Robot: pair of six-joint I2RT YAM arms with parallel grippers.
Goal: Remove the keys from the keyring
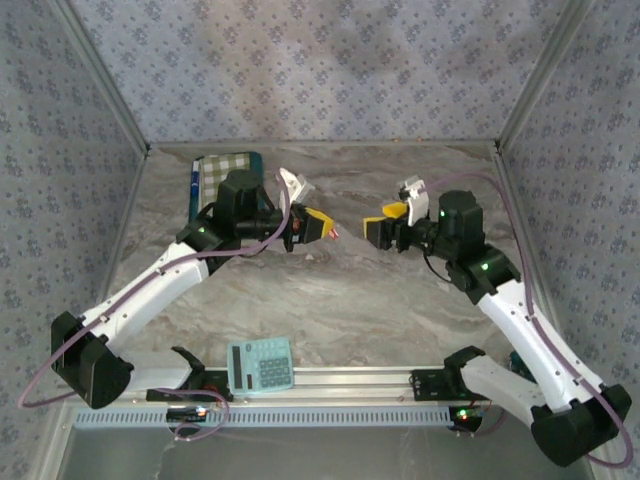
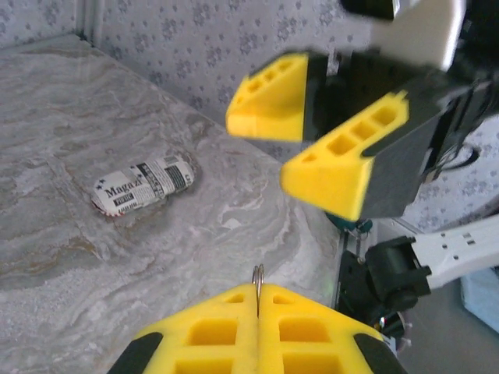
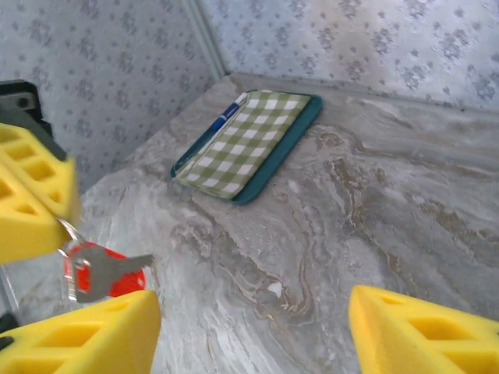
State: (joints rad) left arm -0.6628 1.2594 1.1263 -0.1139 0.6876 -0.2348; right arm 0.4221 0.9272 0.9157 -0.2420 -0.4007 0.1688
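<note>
The left gripper's fingers cover most of the keyring, so next the right gripper takes the hanging silver key (image 3: 100, 269) before the left gripper opens to free the keyring.
My left gripper (image 2: 258, 291) is shut on a thin metal keyring (image 2: 258, 274), whose edge sticks up between the yellow fingers. In the right wrist view the keys (image 3: 101, 273), a silver blade over a bright red head, hang from the keyring (image 3: 69, 231) just below the left gripper's yellow fingers (image 3: 31, 202). My right gripper (image 3: 249, 331) stands open and holds nothing, its left finger right under the keys. From above, the left gripper (image 1: 318, 228) and the right gripper (image 1: 376, 222) face each other over the table's middle, with the red keys (image 1: 333, 235) between them.
A green checked pouch on a teal book (image 3: 245, 140) with a blue pen lies at the back left (image 1: 225, 170). A newspaper-print glasses case (image 2: 143, 185) lies on the marble. A teal calculator (image 1: 260, 365) sits at the near edge. Patterned walls enclose three sides.
</note>
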